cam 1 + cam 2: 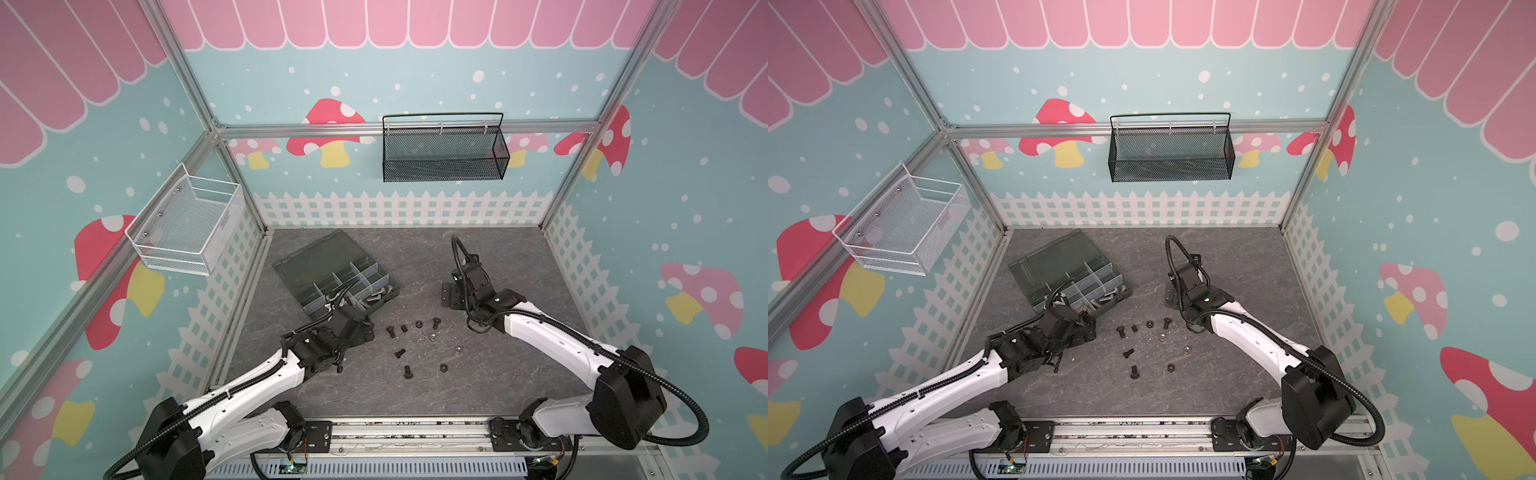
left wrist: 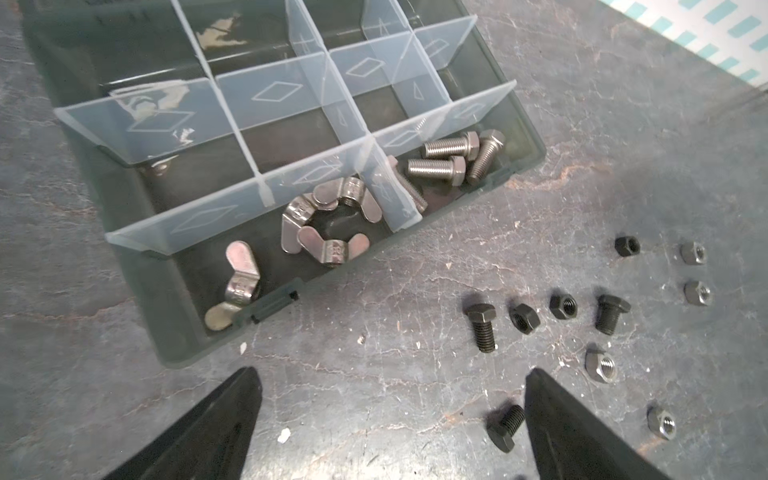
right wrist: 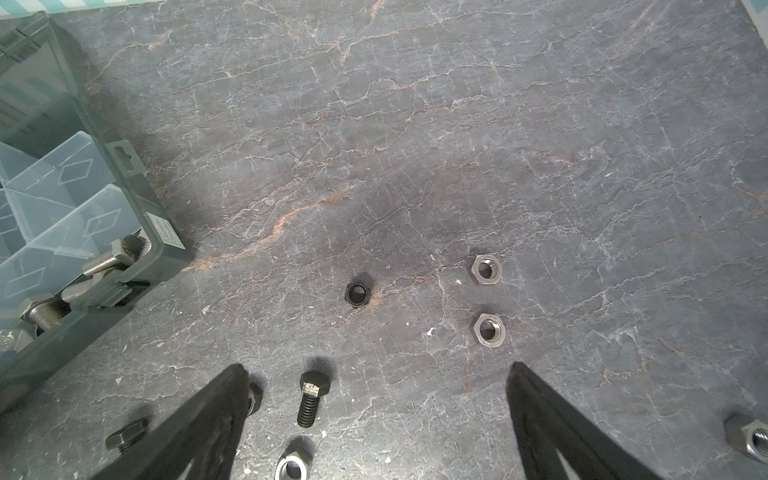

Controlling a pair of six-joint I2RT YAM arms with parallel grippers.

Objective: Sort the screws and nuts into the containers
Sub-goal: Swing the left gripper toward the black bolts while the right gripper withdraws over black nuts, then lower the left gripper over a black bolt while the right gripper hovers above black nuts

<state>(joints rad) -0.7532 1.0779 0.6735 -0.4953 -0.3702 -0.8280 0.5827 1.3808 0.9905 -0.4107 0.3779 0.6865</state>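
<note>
The head of the black screw (image 1: 390,328) (image 2: 481,313) nearest the organizer box, beside the black nuts, is next for my left gripper to go to and close on.
The dark grey organizer box (image 1: 320,257) lies open at the left rear of the table, its containers split by clear dividers (image 2: 291,87). Silver wing nuts (image 2: 328,224) fill one front compartment and silver screws (image 2: 444,166) the one beside it. Loose black screws (image 1: 390,331) and nuts (image 1: 444,367) are scattered mid-table in both top views. My left gripper (image 2: 390,382) is open just in front of the box, a black screw (image 2: 506,428) lying by one finger. My right gripper (image 3: 376,370) is open above a black screw (image 3: 311,403), with silver nuts (image 3: 488,329) and a black nut (image 3: 358,294) beyond it.
A white wire basket (image 1: 187,224) hangs on the left wall and a black mesh basket (image 1: 444,149) on the back wall. The box's hinged lid (image 1: 1054,257) lies flat behind the compartments. Bare slate tabletop (image 1: 498,257) spreads to the right and rear.
</note>
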